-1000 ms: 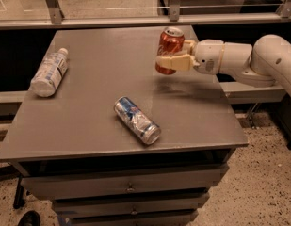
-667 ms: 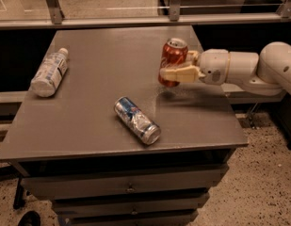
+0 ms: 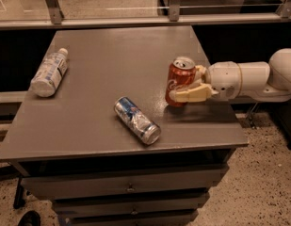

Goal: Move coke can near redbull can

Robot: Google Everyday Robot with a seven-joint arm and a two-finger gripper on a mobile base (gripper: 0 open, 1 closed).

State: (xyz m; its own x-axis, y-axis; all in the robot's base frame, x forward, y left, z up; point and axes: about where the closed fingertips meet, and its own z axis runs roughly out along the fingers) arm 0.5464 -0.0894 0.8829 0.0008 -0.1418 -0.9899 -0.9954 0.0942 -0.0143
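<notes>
Next, my gripper lets go of the coke can on the table (image 3: 171, 125), close beside the near end of the redbull can.
The coke can (image 3: 179, 80) is red with white script and a silver top. It stands nearly upright, tilted a little, at the right side of the grey table (image 3: 98, 69). My gripper (image 3: 188, 84) reaches in from the right and is shut on the coke can, with one cream finger (image 3: 189, 96) across its lower front. The can's base is at or just above the tabletop. The redbull can (image 3: 137, 120), slim, silver and blue, lies on its side near the table's front edge, to the lower left of the coke can.
A clear plastic bottle (image 3: 49, 72) with a white label lies on its side at the table's left edge. Drawers (image 3: 126, 188) sit under the tabletop. A metal rail (image 3: 135, 21) runs behind the table. My white arm (image 3: 248, 81) extends past the right edge.
My gripper has carried the coke can down and toward the table's front, closer to the redbull can. The redbull can and the bottle have not moved.
</notes>
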